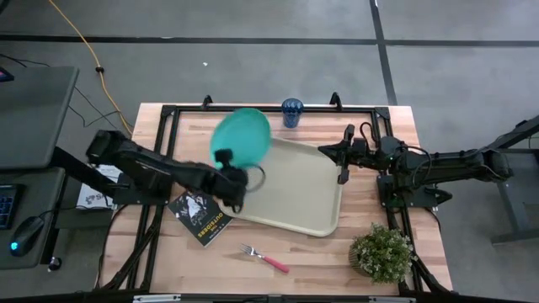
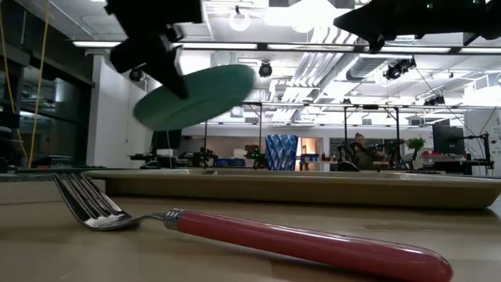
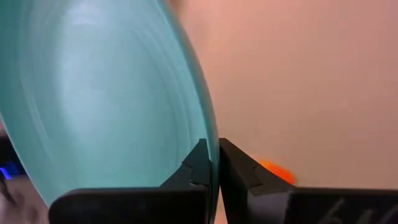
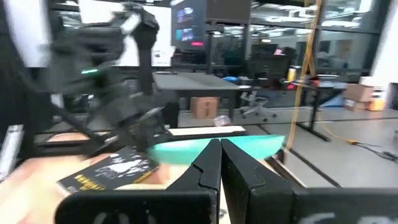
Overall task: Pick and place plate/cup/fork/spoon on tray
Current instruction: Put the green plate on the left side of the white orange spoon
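Note:
Next, my left gripper lets go of the turquoise plate on the beige tray's middle [image 1: 294, 183], a little toward my right gripper.
My left gripper [image 1: 229, 164] is shut on the turquoise plate [image 1: 242, 137], which is held in the air over the far left part of the beige tray [image 1: 299, 189]. The plate shows tilted in the low view [image 2: 196, 95]. The dark blue cup [image 1: 292, 112] stands on the table beyond the tray's far edge. The fork [image 1: 265, 257] with a pink-red handle lies on the table near the front edge. My right gripper [image 1: 344, 156] is shut and empty above the tray's right edge. Only the spoon's orange handle shows in part, in the left wrist view. My left gripper pinches the plate's rim [image 3: 213, 163] between its two fingers, one finger on the plate's upper face and one on its underside. The plate is lifted clear of the tray and tilted, its far side higher in the low view [image 2: 235, 78].
A black booklet [image 1: 200, 216] lies on the table left of the tray's near corner. A small potted plant [image 1: 383, 251] stands at the front right. Bare wood lies around the fork.

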